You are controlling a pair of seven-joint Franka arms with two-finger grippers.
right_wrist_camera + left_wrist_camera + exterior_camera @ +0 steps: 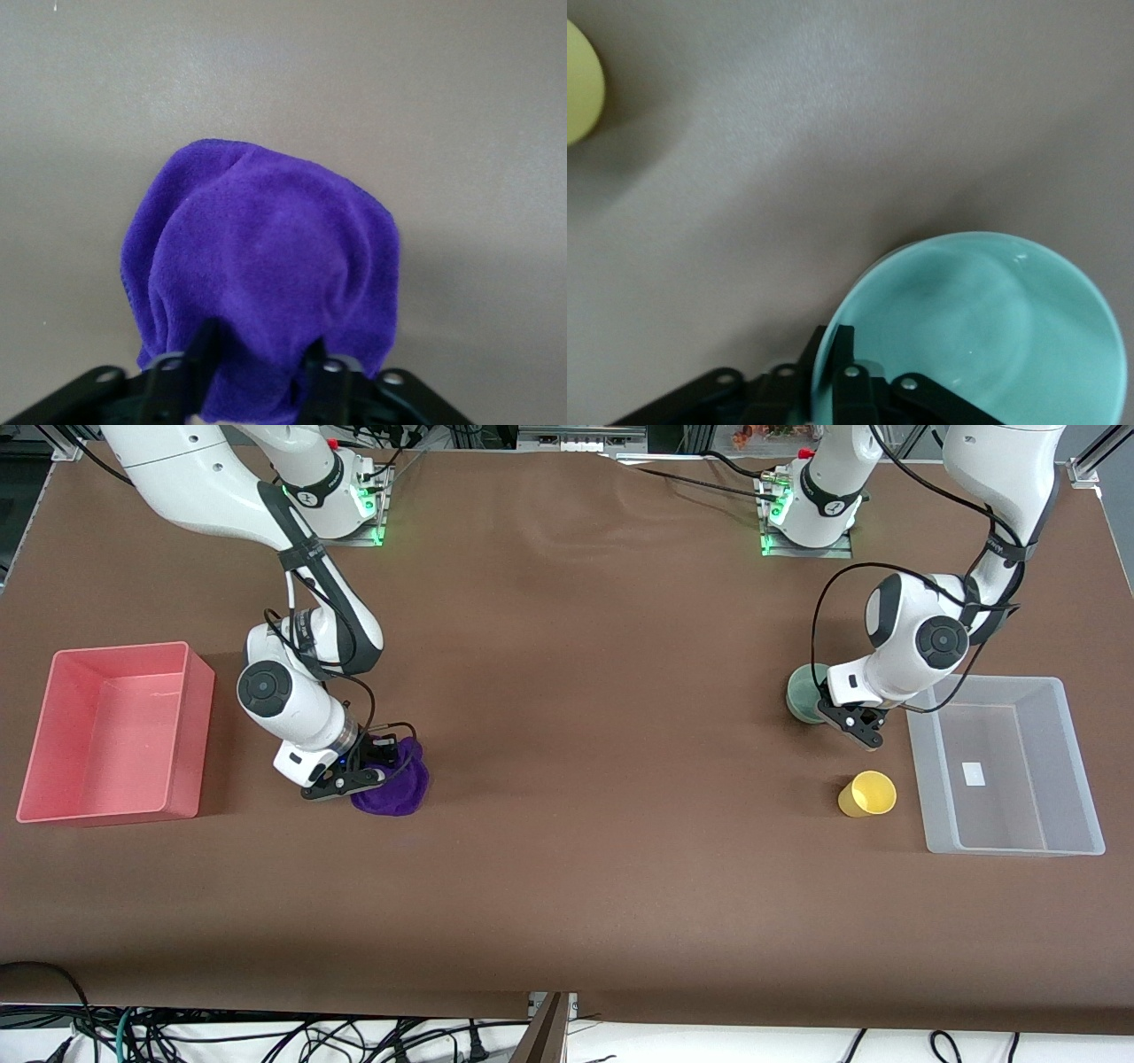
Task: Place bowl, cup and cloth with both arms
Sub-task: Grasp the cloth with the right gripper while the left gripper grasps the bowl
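Note:
Next, I set the pale green bowl down with my left gripper by the white label inside the clear plastic bin (973, 755).
The pale green bowl (804, 693) is held up above the brown table toward the left arm's end. My left gripper (861, 731) is shut on its rim; in the left wrist view (831, 343) one finger is inside the bowl (983, 328) and one outside. The yellow cup (868, 794) stands upright, nearer the front camera than the bowl, and shows at the edge of the left wrist view (579, 88). The purple cloth (400, 784) lies bunched toward the right arm's end. My right gripper (359, 775) is low on it, fingers pressed into the cloth (266, 257) on both sides (257, 345).
A red bin (190, 726) stands at the right arm's end of the table, beside the cloth. A clear plastic bin (1010, 735) stands at the left arm's end, beside the cup and bowl. Cables hang off the table's front edge.

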